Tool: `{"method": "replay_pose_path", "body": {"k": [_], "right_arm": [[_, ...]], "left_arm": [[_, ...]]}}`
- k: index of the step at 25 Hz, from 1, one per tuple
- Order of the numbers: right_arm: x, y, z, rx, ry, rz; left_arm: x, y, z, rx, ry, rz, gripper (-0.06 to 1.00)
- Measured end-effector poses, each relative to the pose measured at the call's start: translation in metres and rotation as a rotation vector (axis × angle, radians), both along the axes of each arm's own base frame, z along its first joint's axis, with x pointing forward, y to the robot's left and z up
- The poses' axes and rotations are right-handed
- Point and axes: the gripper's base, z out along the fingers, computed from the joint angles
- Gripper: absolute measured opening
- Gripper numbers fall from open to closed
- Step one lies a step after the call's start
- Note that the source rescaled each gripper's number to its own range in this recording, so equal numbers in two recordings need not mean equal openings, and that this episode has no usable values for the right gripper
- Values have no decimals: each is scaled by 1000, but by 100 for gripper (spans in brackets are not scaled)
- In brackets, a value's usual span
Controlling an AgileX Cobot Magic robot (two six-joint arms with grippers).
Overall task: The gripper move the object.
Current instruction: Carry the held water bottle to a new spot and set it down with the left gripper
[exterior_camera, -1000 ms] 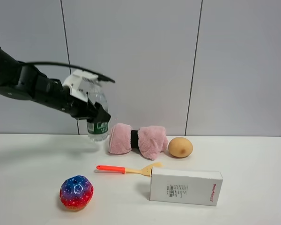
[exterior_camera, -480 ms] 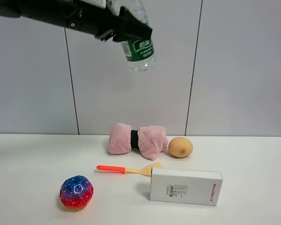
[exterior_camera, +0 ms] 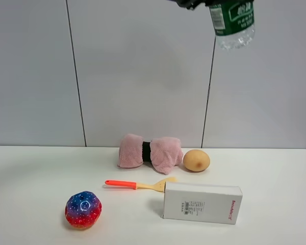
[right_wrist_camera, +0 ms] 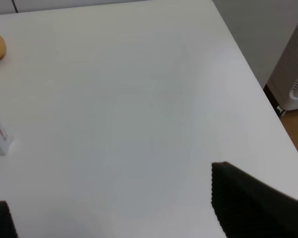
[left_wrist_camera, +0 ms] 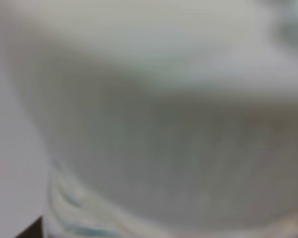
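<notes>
Next, my left gripper sets the water bottle, now hanging high in the air, between the white box and the tan oval object (exterior_camera: pixel 207 181).
The clear water bottle (exterior_camera: pixel 233 23) with the green label hangs high in the air at the top right of the exterior view, its cap end cut off by the frame's top edge. Only a dark sliver of my left gripper (exterior_camera: pixel 193 3) shows there, against the bottle's upper part. In the left wrist view the bottle (left_wrist_camera: pixel 154 124) fills the picture as a pale blur, and the jaws are hidden. My right gripper (right_wrist_camera: pixel 109 198) is open and empty above bare white table; two black fingers show.
On the white table (exterior_camera: pixel 35 173) lie a pink rolled towel (exterior_camera: pixel 150 151), a tan oval object (exterior_camera: pixel 196 160), a spatula with an orange handle (exterior_camera: pixel 137 185), a white rectangular box (exterior_camera: pixel 202 202) and a multicoloured ball (exterior_camera: pixel 83 209). The table's right edge (right_wrist_camera: pixel 260 82) shows in the right wrist view.
The left arm has lifted the bottle from table height at the left, up and across to the right, to the top edge of the view. Nothing on the table has moved.
</notes>
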Motion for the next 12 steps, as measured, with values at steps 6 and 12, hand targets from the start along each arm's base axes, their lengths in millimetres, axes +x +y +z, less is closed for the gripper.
{"method": "replay_pose_path", "body": {"k": [6, 12], "right_arm": [[0, 0, 0, 0, 0, 0], [0, 0, 0, 0, 0, 0]], "left_arm": [[34, -31, -94, 130, 115, 96, 0], [51, -40, -173, 237, 220, 127, 0]]}}
